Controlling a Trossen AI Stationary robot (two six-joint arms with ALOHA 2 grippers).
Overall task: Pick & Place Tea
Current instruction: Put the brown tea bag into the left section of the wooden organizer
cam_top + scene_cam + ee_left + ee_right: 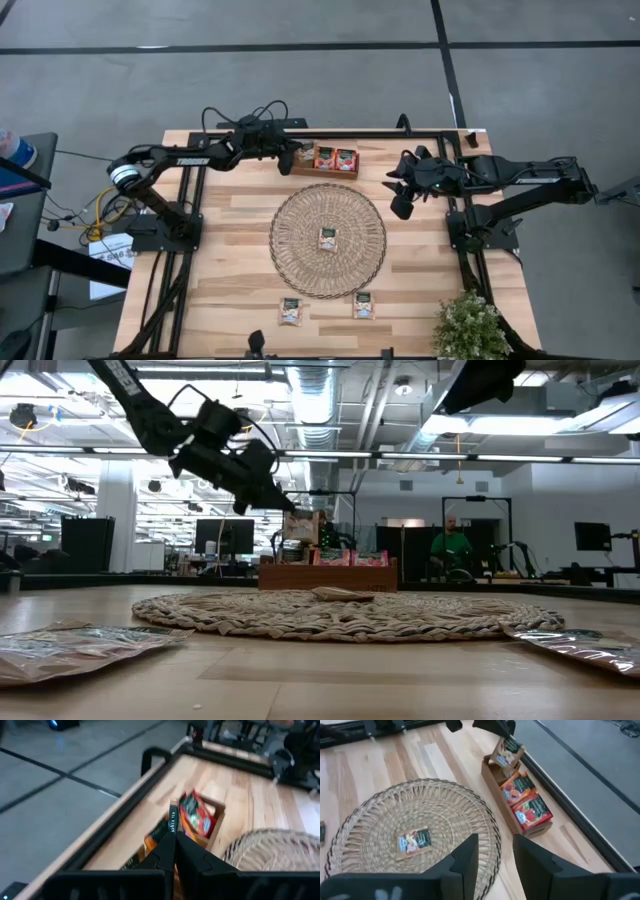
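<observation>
The green-topped tea sachet is to go beside the red-orange sachets. My left gripper will put it down in the tray's end compartment (302,154) (158,866) there.
My left gripper (291,158) is over the left end of the brown wooden tray (352,174) at the table's far edge, shut on a pale, green-topped tea sachet (506,751). Several red and orange sachets (346,159) stand in the tray. One more sachet (328,239) lies flat on the round woven mat (300,215). Two others (291,311) (363,305) lie on the table by the near edge. My right gripper (495,855) hovers open and empty off the mat's far right side. My left gripper pinches the sachet's upper edge (173,820) between its two fingers, which slant down from the table's left. The sachet hangs tilted below the fingertips (300,525), clear above the tray's left compartment.
A small potted plant (468,325) stands at the table's near right corner. A black frame rail (380,134) runs along the far edge behind the tray. A person (452,545) sits far back in the room. Bare wood lies around the mat.
</observation>
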